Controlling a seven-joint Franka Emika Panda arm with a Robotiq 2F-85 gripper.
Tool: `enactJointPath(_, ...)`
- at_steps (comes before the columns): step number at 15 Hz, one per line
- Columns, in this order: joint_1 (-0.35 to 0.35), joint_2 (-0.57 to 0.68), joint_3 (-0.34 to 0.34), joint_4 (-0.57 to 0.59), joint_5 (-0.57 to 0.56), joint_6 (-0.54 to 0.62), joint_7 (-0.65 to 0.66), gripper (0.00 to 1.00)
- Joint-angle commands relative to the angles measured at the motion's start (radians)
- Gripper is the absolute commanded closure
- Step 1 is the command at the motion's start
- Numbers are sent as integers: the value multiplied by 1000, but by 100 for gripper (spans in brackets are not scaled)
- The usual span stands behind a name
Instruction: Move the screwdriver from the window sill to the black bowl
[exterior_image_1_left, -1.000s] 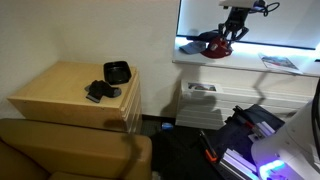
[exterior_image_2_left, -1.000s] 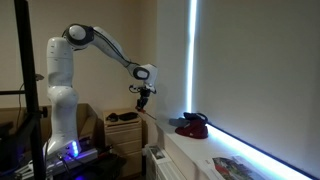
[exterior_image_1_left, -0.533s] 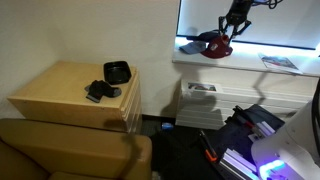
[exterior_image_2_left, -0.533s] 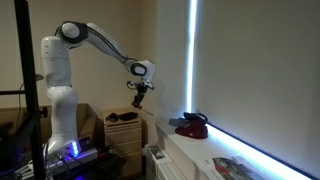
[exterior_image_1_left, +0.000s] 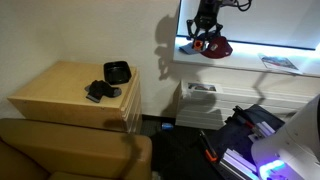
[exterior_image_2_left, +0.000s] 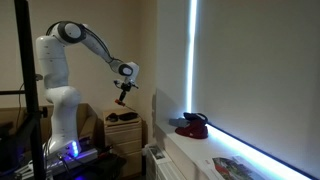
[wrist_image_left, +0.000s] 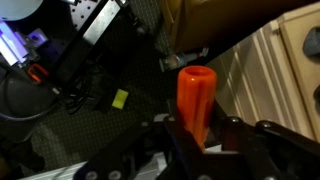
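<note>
The robot's gripper should release the screwdriver inside the black bowl (exterior_image_1_left: 121, 73), next to the dark object on the wooden cabinet.
My gripper (wrist_image_left: 203, 135) is shut on the screwdriver (wrist_image_left: 196, 100), whose orange handle sticks out between the fingers in the wrist view. In both exterior views the gripper (exterior_image_1_left: 205, 38) (exterior_image_2_left: 123, 92) hangs in the air between the window sill (exterior_image_1_left: 250, 62) and the wooden cabinet (exterior_image_1_left: 60, 95). The black bowl (exterior_image_1_left: 118, 72) sits on the cabinet top near its right edge; it also shows as a dark shape in an exterior view (exterior_image_2_left: 124, 117). The screwdriver's orange handle can be made out in the gripper in both exterior views.
A red and black object (exterior_image_1_left: 212, 46) lies on the window sill, with a booklet (exterior_image_1_left: 279, 62) further along. A dark object (exterior_image_1_left: 99, 92) lies beside the bowl. A brown sofa (exterior_image_1_left: 70, 150) stands in front. The robot base (exterior_image_2_left: 60, 120) and cables occupy the floor.
The arm has carried the gripper with the screwdriver away from the window sill, moving towards the cabinet. The red object stays on the sill.
</note>
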Motion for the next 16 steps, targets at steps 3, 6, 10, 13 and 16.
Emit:
enactJointPath(3, 80, -22, 103, 12, 71, 7, 18, 67)
enactJointPath(6, 72, -21, 96, 9, 66, 6, 24, 67)
enactJointPath(10, 116, 73, 139, -9, 75, 88, -50, 92)
enactJointPath(13, 182, 169, 210, 33, 40, 228, -64, 92)
enactJointPath(16, 242, 355, 244, 214, -125, 353, 1, 92)
